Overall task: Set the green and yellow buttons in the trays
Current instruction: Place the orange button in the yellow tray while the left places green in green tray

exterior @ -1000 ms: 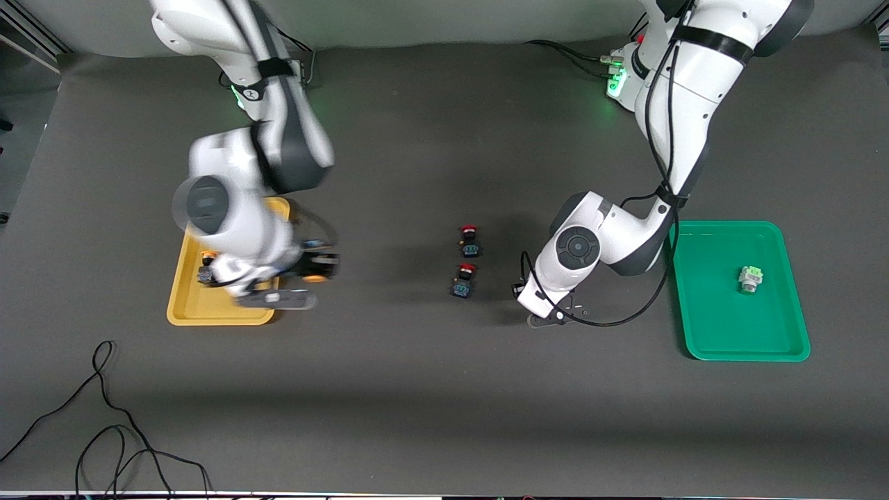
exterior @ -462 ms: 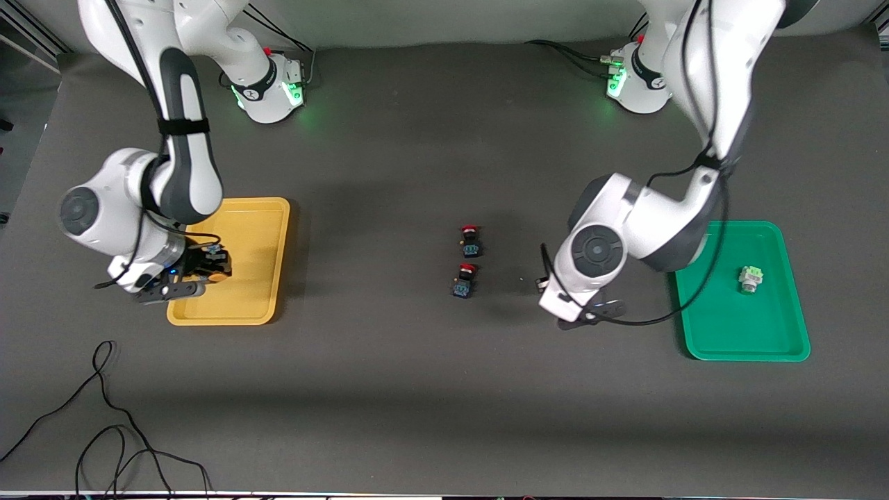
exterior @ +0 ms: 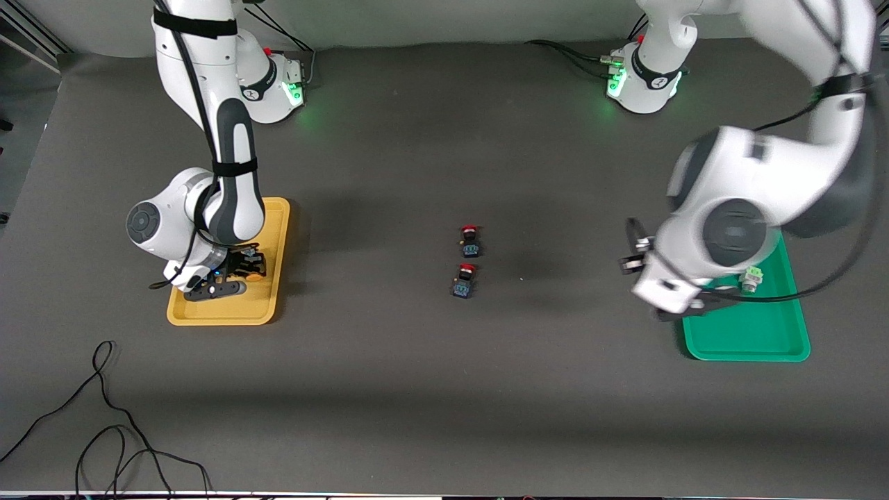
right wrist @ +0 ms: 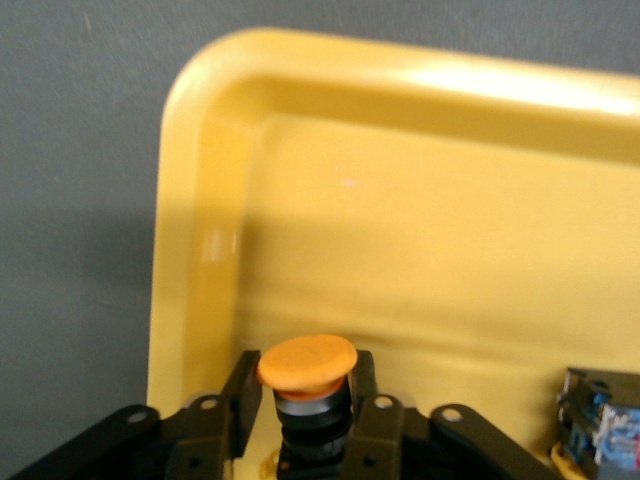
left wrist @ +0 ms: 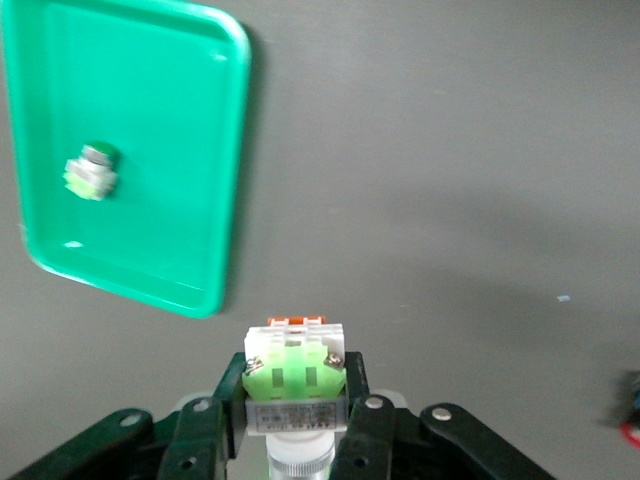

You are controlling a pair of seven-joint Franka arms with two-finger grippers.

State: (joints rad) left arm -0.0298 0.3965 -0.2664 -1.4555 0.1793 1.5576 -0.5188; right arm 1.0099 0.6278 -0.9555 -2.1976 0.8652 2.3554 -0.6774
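Observation:
The robot's left gripper will release the white and green button between the second green button and the green tray's inner rim (exterior: 708, 283) (left wrist: 168, 187).
My right gripper (exterior: 250, 269) is low over the yellow tray (exterior: 276, 229), shut on a dark button with an orange-yellow cap (right wrist: 307, 362). In the right wrist view the gripper (right wrist: 305, 372) has another dark blue button (right wrist: 600, 415) lying in the tray (right wrist: 420, 230) beside it. My left gripper (exterior: 630, 258) is up over the mat beside the green tray (exterior: 757, 337). In the left wrist view that gripper (left wrist: 296, 368) is shut on a white and green button (left wrist: 296, 385). A second green button (exterior: 750, 278) lies in the green tray (left wrist: 150, 90), also seen in the left wrist view (left wrist: 92, 172).
Two dark switches with red caps (exterior: 470, 239) (exterior: 463, 280) sit mid-table, one nearer the front camera than the other. A loose black cable (exterior: 104, 417) lies near the table's front edge at the right arm's end.
My right arm has shifted over the yellow tray with the yellow button. My left arm has risen and swung from mid-table toward the green tray, carrying the green button.

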